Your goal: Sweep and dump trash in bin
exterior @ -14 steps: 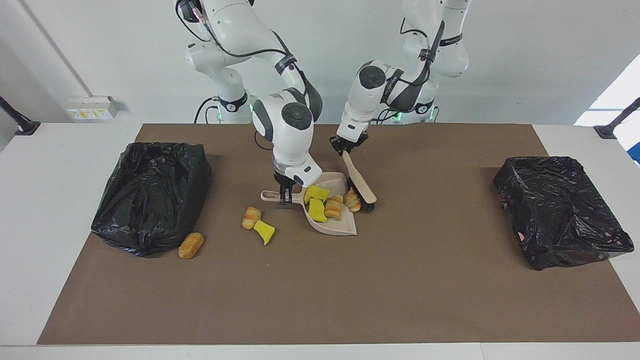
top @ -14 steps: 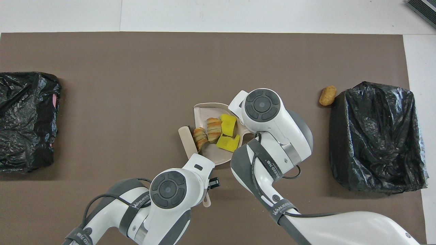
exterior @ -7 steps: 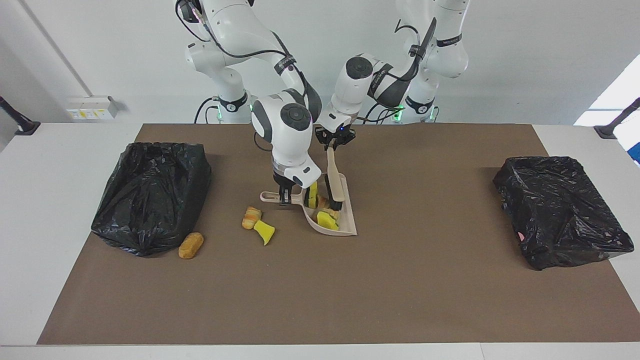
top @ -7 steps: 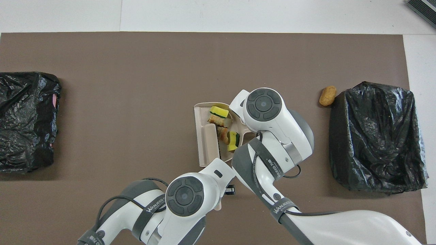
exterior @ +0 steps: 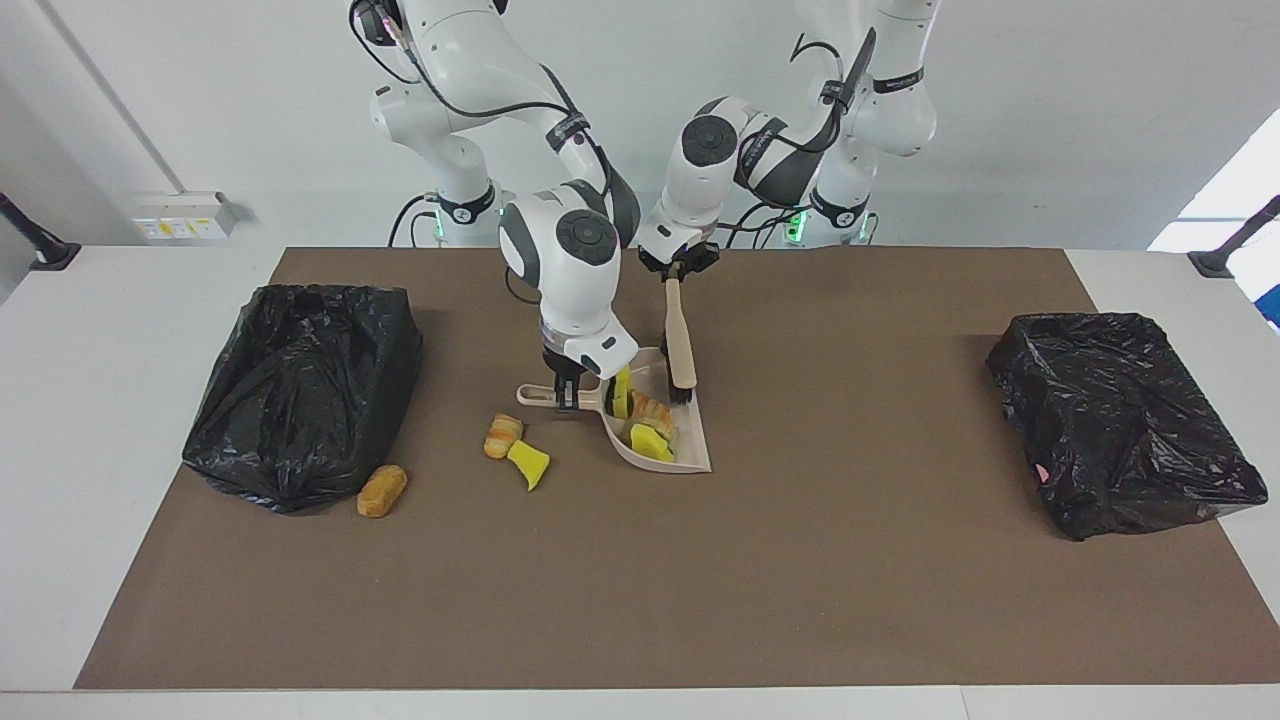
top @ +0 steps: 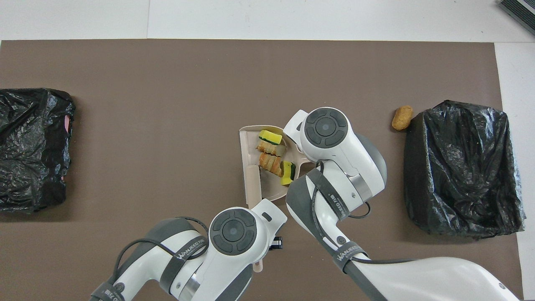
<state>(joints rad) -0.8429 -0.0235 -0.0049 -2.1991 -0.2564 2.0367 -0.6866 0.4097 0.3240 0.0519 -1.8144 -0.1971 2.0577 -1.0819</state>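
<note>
My left gripper should set the beige brush on the brown mat [top: 266, 261] between my two arms. The brush is now held nearly level along the pan's edge.
My right gripper [exterior: 567, 393] is shut on the handle of the beige dustpan [exterior: 688, 455], which stands tilted near the middle of the mat. Several trash pieces [exterior: 646, 420], yellow and tan, lie in the pan; they also show in the overhead view [top: 272, 154]. My left gripper [exterior: 677, 270] is shut on the handle of the beige brush [exterior: 680, 345], held nearly level with its black bristles at the pan's edge. A tan lump [exterior: 503, 436] and a yellow chunk [exterior: 529, 465] lie on the mat beside the pan. Another tan lump [exterior: 382, 490] lies against a bin.
A black-bagged bin [exterior: 300, 390] stands at the right arm's end of the brown mat, also seen in the overhead view [top: 464, 167]. A second black-bagged bin [exterior: 1120, 420] stands at the left arm's end. In the overhead view the right arm hides the two loose pieces beside the pan.
The brush swept across the pan's mouth, pushing the pieces deeper in, then ended nearly level along the pan's edge as my left gripper drew back toward the robots. The dustpan stayed put. The loose pieces have not moved.
</note>
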